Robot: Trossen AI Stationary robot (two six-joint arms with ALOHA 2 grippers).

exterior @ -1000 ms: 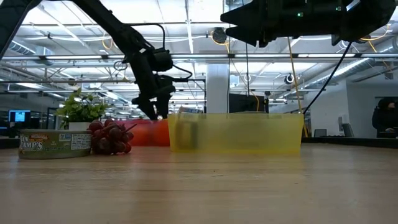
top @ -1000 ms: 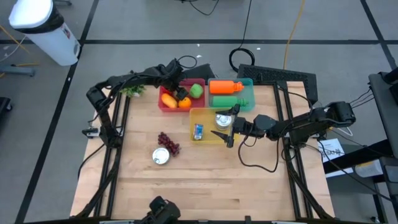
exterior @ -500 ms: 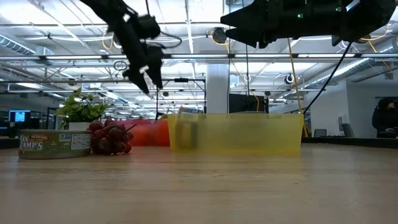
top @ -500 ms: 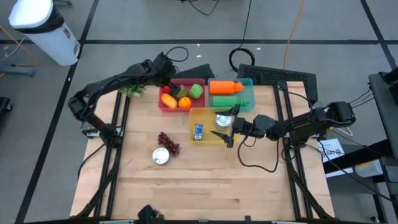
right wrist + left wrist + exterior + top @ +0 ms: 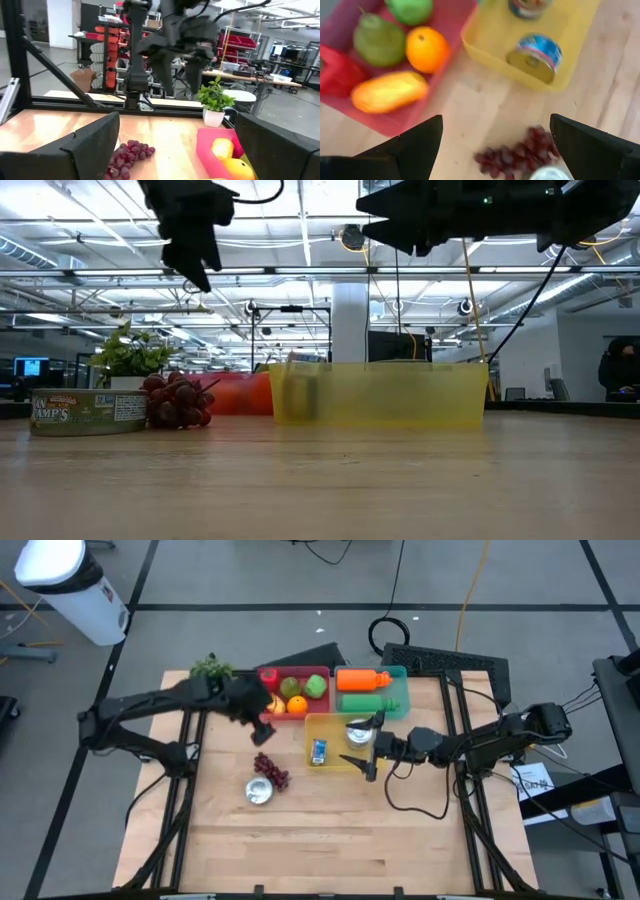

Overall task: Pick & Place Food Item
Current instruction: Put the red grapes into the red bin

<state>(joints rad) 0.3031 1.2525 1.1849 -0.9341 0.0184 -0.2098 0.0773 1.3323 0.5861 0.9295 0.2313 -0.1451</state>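
Observation:
Next, my left gripper moves down to the bunch of dark grapes [image 5: 271,771] [image 5: 519,154] by the tin can and then closes on it.
A red tray [image 5: 322,672] at the table's far side holds an orange [image 5: 426,49], a yellow-orange fruit [image 5: 387,91], a green pear [image 5: 379,42], a green apple [image 5: 410,9] and a red item [image 5: 335,70]. My left gripper [image 5: 258,718] hangs open and empty above the bare wood between that tray and a bunch of dark grapes [image 5: 270,768]. It shows high up in the low view [image 5: 190,242]. My right gripper [image 5: 365,737] stands open and empty over the right end of the yellow bin [image 5: 340,761].
The yellow bin holds a blue can [image 5: 535,56] and another can [image 5: 357,730]. A green tray [image 5: 403,690] holds an orange bottle [image 5: 362,679]. A tin can [image 5: 259,791] stands near the grapes, and a small plant [image 5: 210,668] at the far left corner. The near half of the table is bare wood.
My left gripper has risen out of the red tray and swung toward the table's left and near side. It now hangs over the wood beside the grapes. The fruit in the tray lies still. My right arm has kept still.

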